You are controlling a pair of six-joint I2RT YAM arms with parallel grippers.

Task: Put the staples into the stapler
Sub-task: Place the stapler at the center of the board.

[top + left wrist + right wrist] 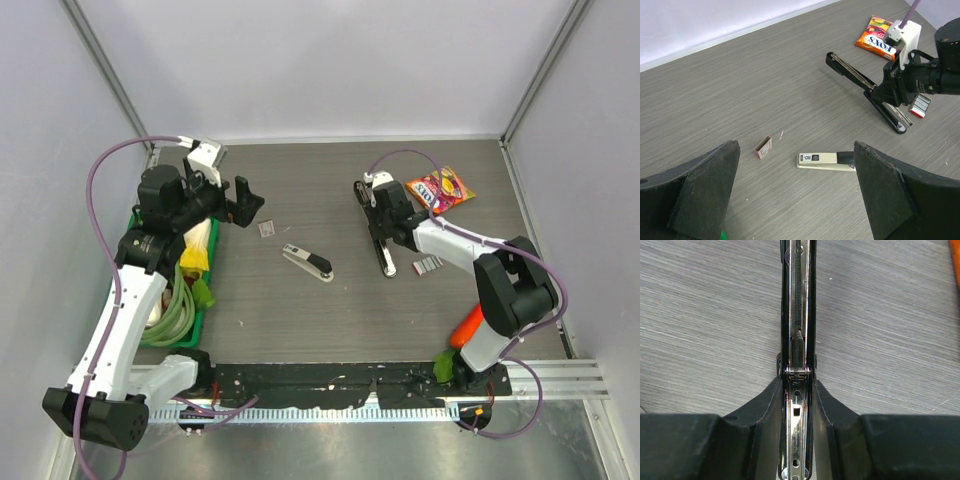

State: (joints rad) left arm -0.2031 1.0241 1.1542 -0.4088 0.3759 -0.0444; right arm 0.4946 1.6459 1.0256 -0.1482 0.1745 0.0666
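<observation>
The robot's right gripper needs to set the black stapler down on the table [372,236] [794,371] between the beige stapler and the staple strips.
A black stapler [387,262] is held swung open just above the table right of centre. My right gripper [384,226] is shut on it. In the right wrist view its fingers [765,410] clamp the chrome magazine [798,430] from both sides near the hinge. A small staples box with a red label [266,229] lies left of centre, and a red-edged tray of staple strips [428,264] lies just right of the black stapler. My left gripper [247,204] hovers open near the small box [763,147], holding nothing. A beige stapler [822,161] lies shut between its fingers in the left wrist view.
An orange-red snack packet [441,189] lies at the back right. A green tray [196,318] with tubing and other items stands along the left edge. An orange carrot-like object [467,324] rests by the right arm's base.
</observation>
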